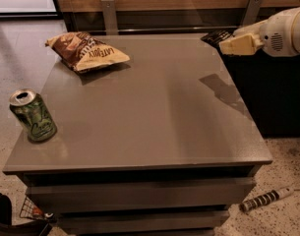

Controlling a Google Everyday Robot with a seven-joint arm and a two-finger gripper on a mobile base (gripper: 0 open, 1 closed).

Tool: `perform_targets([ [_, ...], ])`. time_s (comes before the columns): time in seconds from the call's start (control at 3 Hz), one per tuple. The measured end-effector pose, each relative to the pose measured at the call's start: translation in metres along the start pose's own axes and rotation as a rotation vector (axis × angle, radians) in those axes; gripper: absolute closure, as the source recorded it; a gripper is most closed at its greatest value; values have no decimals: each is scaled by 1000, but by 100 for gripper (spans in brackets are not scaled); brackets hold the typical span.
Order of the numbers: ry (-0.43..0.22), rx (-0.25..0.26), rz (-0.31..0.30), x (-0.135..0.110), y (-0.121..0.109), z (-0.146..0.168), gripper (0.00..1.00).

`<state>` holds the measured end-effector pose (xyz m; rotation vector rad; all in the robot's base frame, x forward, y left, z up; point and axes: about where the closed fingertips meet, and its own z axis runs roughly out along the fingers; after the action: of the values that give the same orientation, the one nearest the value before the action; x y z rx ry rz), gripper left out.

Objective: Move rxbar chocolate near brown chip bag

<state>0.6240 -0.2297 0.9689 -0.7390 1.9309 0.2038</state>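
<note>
I need to open my gripper to release the rxbar chocolate on the grey table point(131, 55), beside the pointed end of the brown chip bag.
The brown chip bag point(85, 51) lies puffy on the far left part of the grey table point(154, 127), white lettering facing up. My gripper point(226, 41) hangs in the air over the table's far right corner, its cream fingers shut on one end of the rxbar chocolate point(215, 36). The black bar sticks out to the left of the fingers, clear of the tabletop. About a table's width separates the bar from the bag. The arm's white housing point(287, 31) comes in from the right edge.
A green can point(33, 115) stands at the table's near left edge. On the floor at lower right lies a striped black-and-white stick point(265, 199). A wooden wall with metal brackets point(109, 14) runs behind the table. A dark object with wire mesh point(12, 215) sits at lower left.
</note>
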Motion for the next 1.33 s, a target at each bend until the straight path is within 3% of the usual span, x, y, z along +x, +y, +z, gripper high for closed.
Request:
perform_targets([
  [0.33, -13, 11, 10, -24, 26, 14, 100],
  [0.67, -69, -16, 39, -40, 53, 37, 100],
  [1.33, -183, -142, 56, -77, 97, 105, 100],
])
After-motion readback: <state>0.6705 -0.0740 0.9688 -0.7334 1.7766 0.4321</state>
